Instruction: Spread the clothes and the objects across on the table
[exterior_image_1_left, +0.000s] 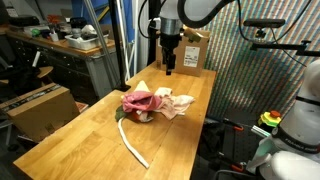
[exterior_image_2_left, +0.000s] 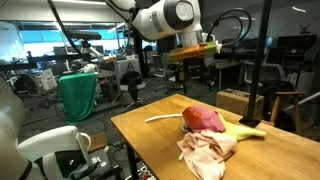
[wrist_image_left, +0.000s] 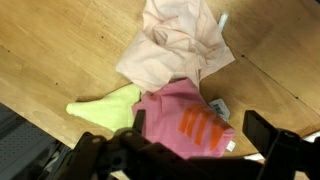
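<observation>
The pink-red cloth lies on top of the pile, so next my gripper goes to the pink-red cloth's orange stripes (exterior_image_1_left: 151, 103) (wrist_image_left: 203, 127) and closes there.
The clothes lie bunched in one pile in the middle of the table (exterior_image_1_left: 70, 135). A pink-red cloth (wrist_image_left: 170, 115) with orange stripes lies under my gripper (wrist_image_left: 200, 132). A cream-beige cloth (wrist_image_left: 180, 45) and a yellow-green cloth (wrist_image_left: 108, 108) touch it. In both exterior views the pink-red cloth (exterior_image_1_left: 140, 102) (exterior_image_2_left: 205, 118) sits on top, with the cream-beige cloth (exterior_image_1_left: 178, 103) (exterior_image_2_left: 208, 152) beside it. A thin cream-white cord (exterior_image_1_left: 132, 145) (exterior_image_2_left: 162, 120) runs out from the pile. My gripper (exterior_image_1_left: 170, 68) (exterior_image_2_left: 196, 78) hangs open well above the table, holding nothing.
A brown cardboard box (exterior_image_1_left: 40, 108) stands beside the table, another box (exterior_image_1_left: 195, 48) at its far end. A dark cluttered workbench (exterior_image_1_left: 70, 45) lies behind. My own arm's white body (exterior_image_2_left: 50, 150) is close to the table corner (exterior_image_2_left: 120, 120).
</observation>
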